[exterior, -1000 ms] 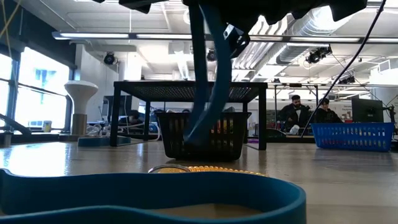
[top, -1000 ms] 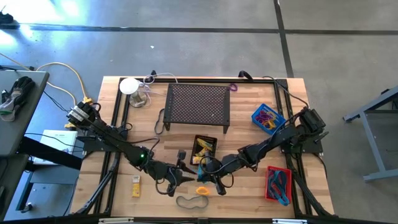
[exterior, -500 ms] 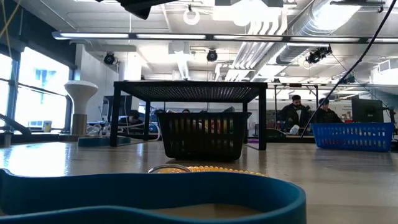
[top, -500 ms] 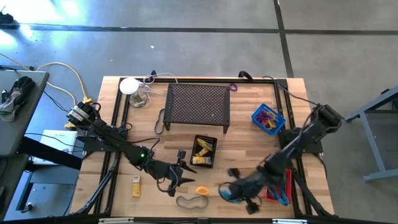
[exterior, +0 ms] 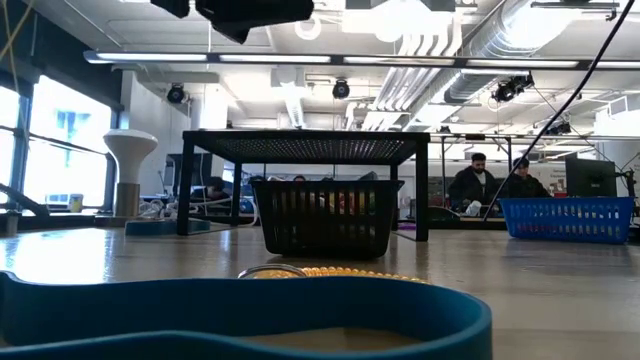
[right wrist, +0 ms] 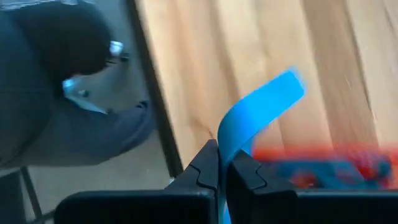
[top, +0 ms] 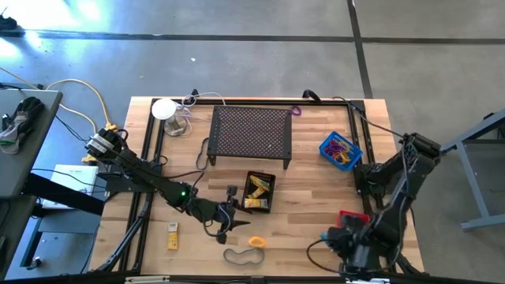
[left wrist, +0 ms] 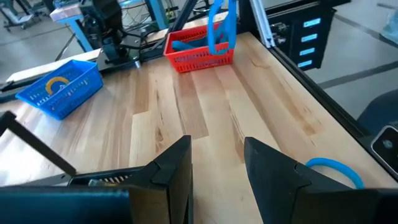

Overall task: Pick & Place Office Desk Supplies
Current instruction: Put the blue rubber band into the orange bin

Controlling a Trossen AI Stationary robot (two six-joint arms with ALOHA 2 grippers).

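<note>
Next, my right gripper releases the wide blue rubber band inside the red mesh basket (top: 352, 227) (right wrist: 333, 171), onto the blue rubber bands in it. The wide band now hangs over the bare table beside that basket, so my right gripper needs to move over the basket first.
My right gripper (top: 346, 241) is at the table's near right, beside the red mesh basket (top: 349, 214), and is shut on a wide blue rubber band (right wrist: 261, 106). In the left wrist view this band (left wrist: 219, 28) hangs in front of the red basket (left wrist: 199, 53). My left gripper (top: 226, 216) is open and empty, just left of the black mesh basket (top: 259, 192), which holds yellow packets. An orange ring (top: 256, 242), a rubber-band loop (top: 243, 255) and a yellow packet (top: 172, 235) lie flat on the table near its near edge. My right gripper pinches the blue band between its two fingers at a stretch of the strip (right wrist: 230, 144); the rest curves away past the fingertips (right wrist: 208, 163). The band is lifted clear of the table and hangs slack over the bare wood beside the red basket. Whether its lower end touches the basket, I cannot tell.
The black perforated stand (top: 251, 134) fills the far middle, with a white lamp (top: 164, 109) to its left. The blue mesh basket (top: 340, 151) sits at the far right. A blue loop (exterior: 240, 310) lies right in front of the low camera. Bare wood (left wrist: 205, 118) lies between the baskets.
My right gripper has swung from beside the black basket in the table's middle toward the right and near edges, as far as the red basket, carrying the blue band with it. My left gripper has edged slightly toward the black basket.
</note>
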